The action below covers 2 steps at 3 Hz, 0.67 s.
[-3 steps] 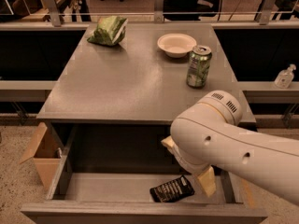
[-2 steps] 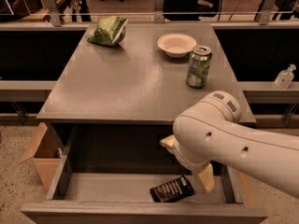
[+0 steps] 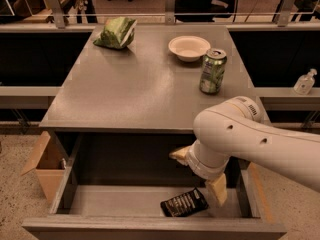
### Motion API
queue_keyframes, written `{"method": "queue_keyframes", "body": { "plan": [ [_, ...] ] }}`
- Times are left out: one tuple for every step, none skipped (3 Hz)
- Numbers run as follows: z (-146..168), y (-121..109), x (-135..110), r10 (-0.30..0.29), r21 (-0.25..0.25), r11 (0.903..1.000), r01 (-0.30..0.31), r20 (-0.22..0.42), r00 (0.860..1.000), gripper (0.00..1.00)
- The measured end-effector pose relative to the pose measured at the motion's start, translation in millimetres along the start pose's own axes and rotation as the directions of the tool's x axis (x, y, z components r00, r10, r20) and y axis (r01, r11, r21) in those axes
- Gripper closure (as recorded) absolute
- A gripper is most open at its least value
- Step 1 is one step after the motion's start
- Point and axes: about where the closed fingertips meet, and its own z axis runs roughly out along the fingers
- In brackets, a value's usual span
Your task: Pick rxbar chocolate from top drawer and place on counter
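Note:
I need to close my gripper next on the arm-side end [image 3: 197, 199] of the rxbar chocolate in the open top drawer.
The rxbar chocolate [image 3: 184, 203], a black wrapper with pale lettering, lies flat on the floor of the open top drawer [image 3: 125, 199], right of its middle near the front. My gripper [image 3: 196, 178] reaches down into the drawer just above and behind the bar. Its two tan fingers [image 3: 218, 190] are spread apart, with nothing between them. One fingertip hangs just right of the bar's end. The grey counter [image 3: 135, 89] is above the drawer.
On the counter are a green snack bag [image 3: 117, 33] at the back left, a white bowl [image 3: 189, 47] and a green soda can [image 3: 212, 71] at the right. A brown cardboard box [image 3: 44, 166] stands on the floor left of the drawer. My white arm [image 3: 260, 144] crosses the drawer's right side.
My arm has shifted slightly to the right over the drawer. The bar has not moved.

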Motion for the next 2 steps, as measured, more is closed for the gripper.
{"method": "queue_keyframes", "body": {
  "plan": [
    [4.7,-1.3,-10.6,-0.013,-0.008,0.9999,0.013,-0.001,1.000,0.00],
    [13.1,-2.2,-24.2,-0.021,-0.023,0.9995,0.020,-0.037,0.999,0.00]
  ]
}}
